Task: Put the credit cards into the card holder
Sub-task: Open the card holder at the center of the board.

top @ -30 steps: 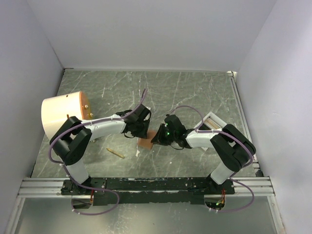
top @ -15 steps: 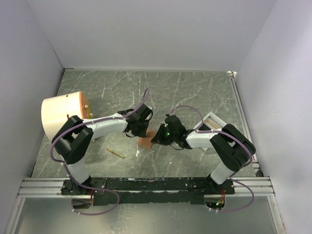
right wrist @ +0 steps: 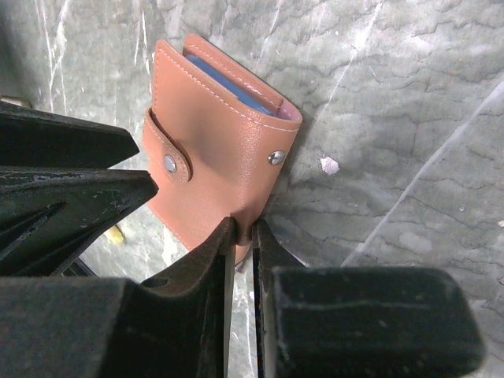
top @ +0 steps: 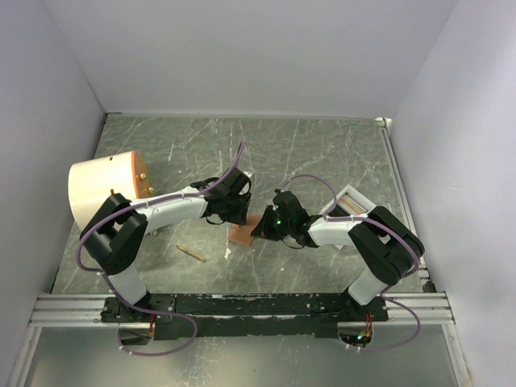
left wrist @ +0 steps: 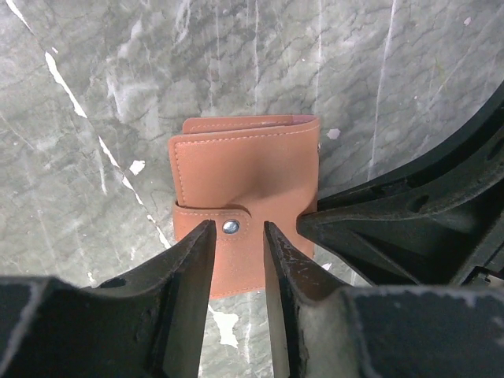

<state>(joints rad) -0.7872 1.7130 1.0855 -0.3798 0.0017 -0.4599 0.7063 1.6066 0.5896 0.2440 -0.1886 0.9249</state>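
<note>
The snap tab is shut across the card holder, so next my left gripper pinches the tab's end [left wrist: 232, 225] and peels it open while my right gripper stays put.
The tan card holder [top: 243, 234] lies folded on the table between the two arms, its snap tab fastened [left wrist: 230, 226]. A pale blue credit card [right wrist: 226, 80] shows as an edge inside its far opening. My left gripper [left wrist: 236, 233] hovers just above the holder, open, with the snap tab in the gap between its fingers. My right gripper [right wrist: 244, 230] is shut on the near edge of the card holder [right wrist: 213, 150], and the leather is pinched between its fingertips. From above, the left gripper [top: 236, 216] and the right gripper [top: 257, 229] meet over the holder.
A big cream cylinder [top: 101, 189] stands at the left. A white open tray [top: 352, 201] sits behind the right arm. A small brass-coloured stick [top: 191, 253] and a white marking in the marble tabletop [top: 228, 252] lie near the holder. Grey walls close in the table.
The left wrist shifted slightly to the side and rose a little. The right arm and the card holder have stayed where they were.
</note>
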